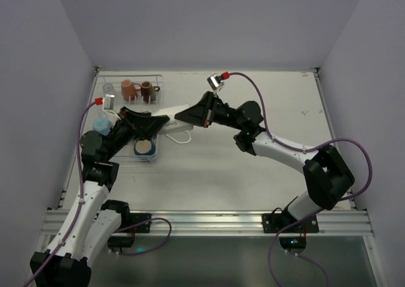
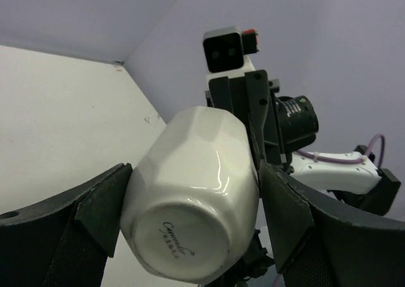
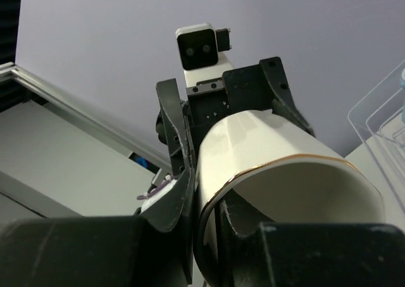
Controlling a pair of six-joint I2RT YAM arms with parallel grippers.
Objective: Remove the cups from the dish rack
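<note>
Next, I let go of the white cup with my right gripper on the bare tabletop (image 1: 271,119) across from the dish rack, toward the opposite wall.
A white cup (image 1: 169,114) hangs in the air between my two grippers, just right of the dish rack (image 1: 159,83). My left gripper (image 1: 155,119) has its fingers on both sides of the cup's body; the cup's base (image 2: 183,239) faces the left wrist camera. My right gripper (image 1: 185,114) pinches the gold-edged rim (image 3: 285,163), one finger inside and one outside. In the rack stand a clear glass (image 1: 107,86), a salmon pink cup (image 1: 128,89), a dark brown cup (image 1: 147,90), a light blue cup (image 1: 101,123) and a tan-topped cup (image 1: 145,147).
The rack sits at the table's far left, against the left wall (image 1: 38,78). The pale tabletop (image 1: 272,103) stretches right of the arms to the back and right walls. A metal rail (image 1: 209,220) runs along the near edge.
</note>
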